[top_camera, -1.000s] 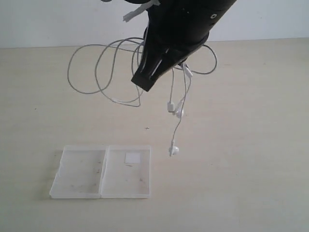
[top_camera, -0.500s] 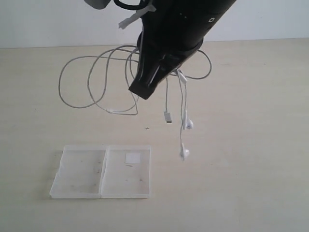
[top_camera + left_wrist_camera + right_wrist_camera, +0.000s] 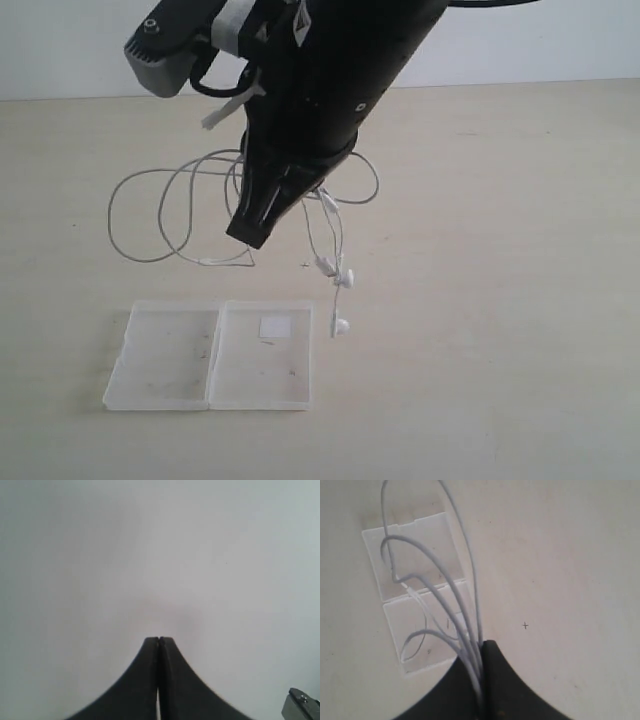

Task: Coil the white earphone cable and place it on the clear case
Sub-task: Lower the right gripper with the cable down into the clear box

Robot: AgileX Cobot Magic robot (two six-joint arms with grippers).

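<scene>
My right gripper has the white earphone cable, held above the table now. It will let go of the cable across the middle seam of the open clear case (image 3: 232, 362) (image 3: 424, 604).
My right gripper (image 3: 245, 237) reaches across from the upper right, its jaws shut on a bunch of strands of the white earphone cable (image 3: 326, 265). It holds them above the table. Loose loops hang out to the left of the fingers, and an earbud (image 3: 341, 325) dangles just right of the clear case (image 3: 165, 355). The case lies open and flat near the front. The right wrist view shows the strands (image 3: 471, 662) pinched at the right gripper's tip (image 3: 482, 642), arching over the case (image 3: 432, 530). My left gripper (image 3: 159, 639) is shut on nothing, facing a blank pale surface.
A pale wooden tabletop (image 3: 500, 300) stretches around the case, with a white wall behind it. A grey camera housing (image 3: 165, 50) sits on the right arm at the upper left of the exterior view.
The right arm has carried the cable left and down toward the case. The loops now hang lower, and the earbuds have swung closer to the case's right edge.
</scene>
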